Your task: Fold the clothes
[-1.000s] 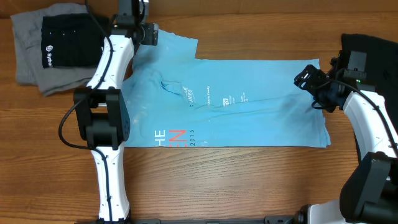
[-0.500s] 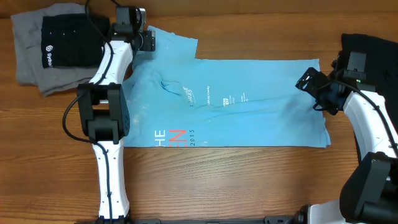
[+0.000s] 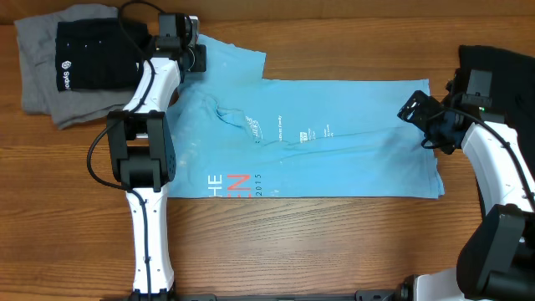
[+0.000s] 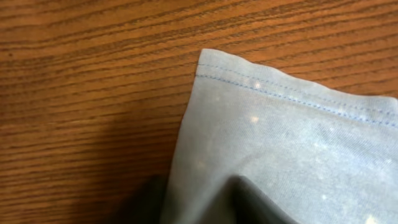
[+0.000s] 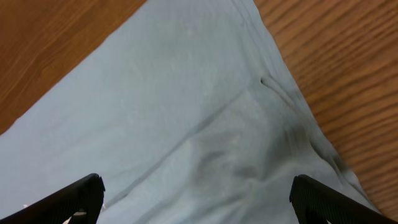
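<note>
The back corner [image 3: 425,84] of the light blue T-shirt, at the end opposite the sleeve my left gripper holds, should be grabbed next by my right gripper.
A light blue T-shirt [image 3: 334,159] lies spread flat across the table, with small white print near its middle and white-and-pink lettering at its front edge. My left gripper [image 3: 198,57] is down on the shirt's back left sleeve. In the left wrist view the sleeve's side edge lies between the dark fingers of that gripper [image 4: 199,211], which is closing on the cloth, with the hemmed corner beyond their tips. My right gripper [image 3: 415,109] hovers open over the shirt's back right corner. Its fingertips [image 5: 74,199] stand wide apart above wrinkled blue cloth [image 5: 205,124].
A folded grey garment [image 3: 38,75] with a black one [image 3: 92,54] on top lies at the back left. Another black garment [image 3: 501,67] lies at the back right, behind the right arm. Bare wooden table [image 3: 318,242] shows in front of the shirt.
My left gripper has moved down onto the sleeve corner and its jaws are closing on the cloth. The right gripper has barely moved and stays open.
</note>
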